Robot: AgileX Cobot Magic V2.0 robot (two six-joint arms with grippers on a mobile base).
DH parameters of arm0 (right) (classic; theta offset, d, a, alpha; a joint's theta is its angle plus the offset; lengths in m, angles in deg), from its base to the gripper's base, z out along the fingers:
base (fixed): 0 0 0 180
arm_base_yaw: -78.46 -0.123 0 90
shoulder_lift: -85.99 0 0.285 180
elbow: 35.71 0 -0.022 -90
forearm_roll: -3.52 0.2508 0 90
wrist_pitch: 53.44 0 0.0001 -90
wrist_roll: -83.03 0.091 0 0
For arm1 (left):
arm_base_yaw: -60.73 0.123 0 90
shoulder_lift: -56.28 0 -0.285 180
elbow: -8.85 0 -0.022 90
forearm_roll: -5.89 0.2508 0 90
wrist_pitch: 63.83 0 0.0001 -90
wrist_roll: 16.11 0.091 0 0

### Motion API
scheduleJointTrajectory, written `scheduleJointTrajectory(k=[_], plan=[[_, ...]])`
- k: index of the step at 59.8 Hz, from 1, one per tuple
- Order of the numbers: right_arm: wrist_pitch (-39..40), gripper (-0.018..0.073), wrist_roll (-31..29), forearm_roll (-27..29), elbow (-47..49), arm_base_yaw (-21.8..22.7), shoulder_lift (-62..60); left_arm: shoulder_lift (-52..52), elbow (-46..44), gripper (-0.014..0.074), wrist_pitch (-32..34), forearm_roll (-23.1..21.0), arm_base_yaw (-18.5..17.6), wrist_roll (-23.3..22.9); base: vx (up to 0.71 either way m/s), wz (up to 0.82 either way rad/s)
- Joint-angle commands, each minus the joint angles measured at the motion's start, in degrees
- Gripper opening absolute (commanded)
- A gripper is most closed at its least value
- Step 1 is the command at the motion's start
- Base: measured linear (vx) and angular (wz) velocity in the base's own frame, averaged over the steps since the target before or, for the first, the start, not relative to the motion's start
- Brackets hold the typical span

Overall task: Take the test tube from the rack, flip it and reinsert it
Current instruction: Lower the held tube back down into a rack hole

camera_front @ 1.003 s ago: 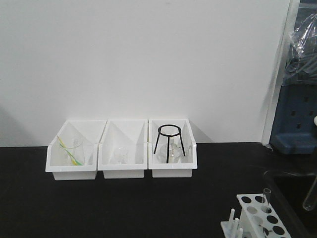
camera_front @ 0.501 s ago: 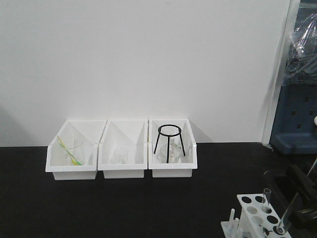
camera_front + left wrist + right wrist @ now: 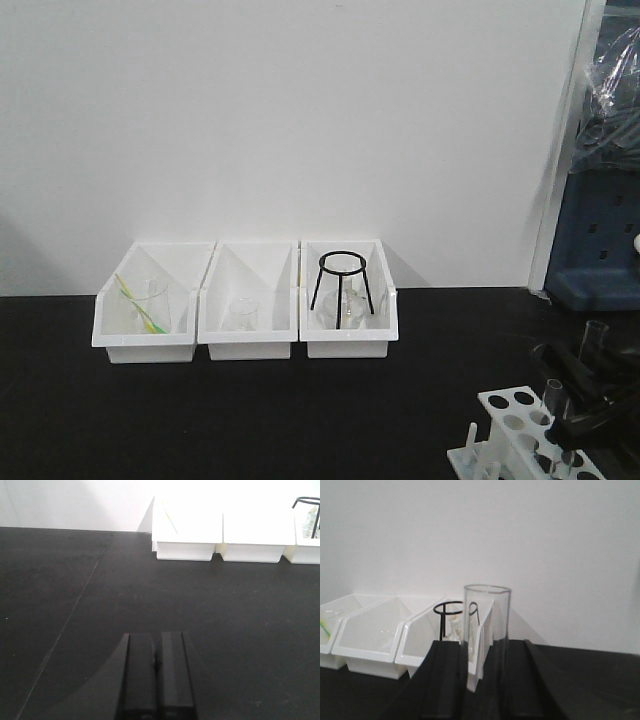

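My right gripper should put the test tube down in the rack's peg-side row of holes (image 3: 544, 462), next to the standing tube. It is now held upright above the rack.
The white rack (image 3: 512, 432) stands at the front right of the black table, with pegs (image 3: 470, 440) on its left side. One clear test tube (image 3: 552, 398) stands upright in a rack hole. My right gripper (image 3: 588, 392) is above the rack and shut on a second test tube (image 3: 596, 338), held upright with its open end up. In the right wrist view the tube (image 3: 486, 625) is clamped between the black fingers (image 3: 447, 680); its lower end is hidden. My left gripper (image 3: 157, 636) is shut and empty over bare table.
Three white bins (image 3: 247, 338) line the back wall; the left holds a beaker and a green-yellow stick, the middle a small beaker, the right a black tripod ring (image 3: 342, 285). A blue unit (image 3: 598, 245) stands at the far right.
The held tube hung tilted, rounded end down, beside the rack; now it stands upright with its open end up. My right gripper has come further into the front view by the rack.
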Motion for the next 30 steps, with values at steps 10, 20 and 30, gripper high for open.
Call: scheduleJointTrajectory(k=[10,20,30], plan=[[10.9,-0.0006,1.7,-0.1,5.1,0.4,-2.9,0.2,0.1,-0.0006,4.6,-0.2,-0.4,0.0,0.00,0.00],[8.4,-0.0006,1.6,-2.2,5.0,0.4,-2.0,0.2,0.1,-0.0006,4.6,-0.2,-0.4,0.0,0.00,0.00],[8.5,-0.0006,1.5,-3.2,5.0,0.4,0.7,0.2,0.1,-0.0006,4.6,-0.2,-0.4,0.0,0.00,0.00]])
